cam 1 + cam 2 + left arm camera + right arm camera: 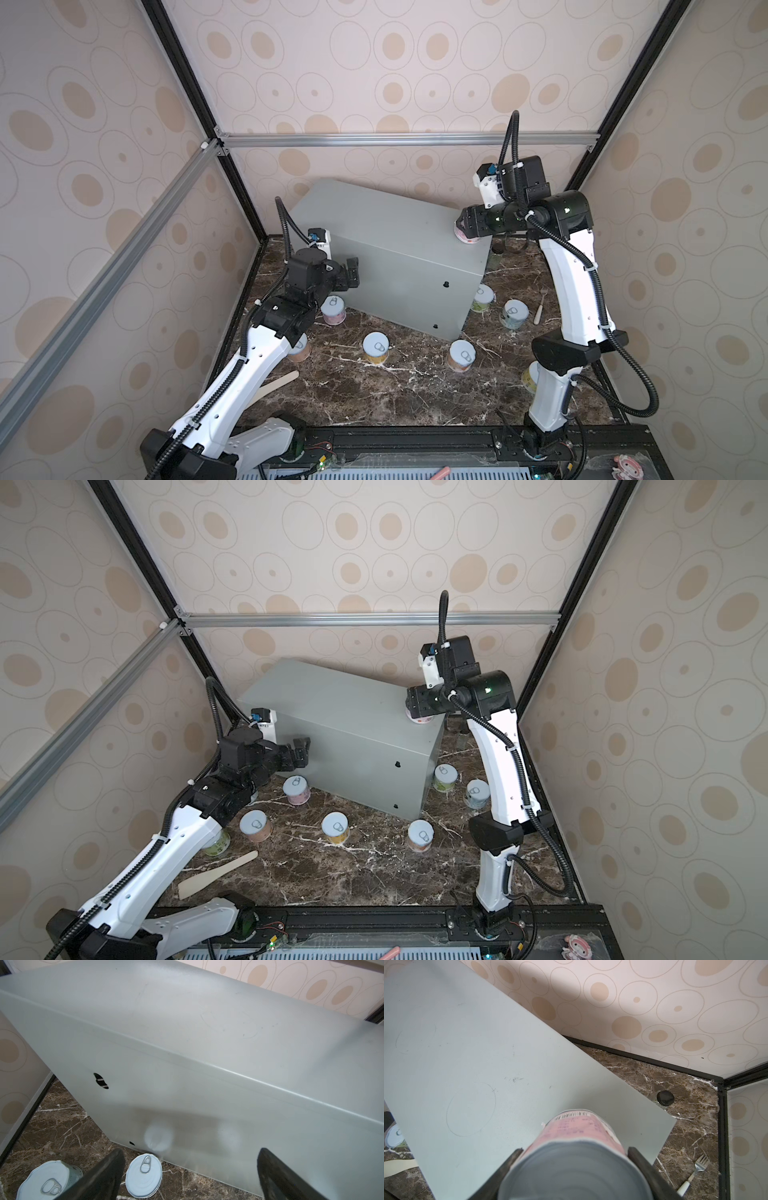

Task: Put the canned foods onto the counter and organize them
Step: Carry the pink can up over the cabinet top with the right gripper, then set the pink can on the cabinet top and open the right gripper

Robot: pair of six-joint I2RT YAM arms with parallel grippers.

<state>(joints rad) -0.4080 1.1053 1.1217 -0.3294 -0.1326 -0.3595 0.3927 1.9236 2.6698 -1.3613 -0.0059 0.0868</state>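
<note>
My right gripper needs to regrip the pink-labelled can, which slants with its base toward it, and stand it upright on the counter's top (452, 218) before backing away.
The counter (395, 232) (345, 712) is a pale grey metal box standing askew on the marble. My right gripper (465, 227) (575, 1150) is shut on a pink-labelled can (468, 240) (577, 1132) at the right corner of the counter's top (467, 1053); whether the can rests there I cannot tell. My left gripper (351, 274) (191, 1150) is open and empty by the counter's left front face (207, 1095). Several cans stand on the marble: pink (333, 309), yellow (376, 348), orange (461, 355), green (483, 298), teal (515, 313).
Two more cans are partly hidden, by my left arm (300, 349) and right arm (531, 376). A wooden spatula (278, 384) lies front left. A fork (540, 305) and a dark-lidded jar (664, 1098) are right of the counter. Walls enclose three sides.
</note>
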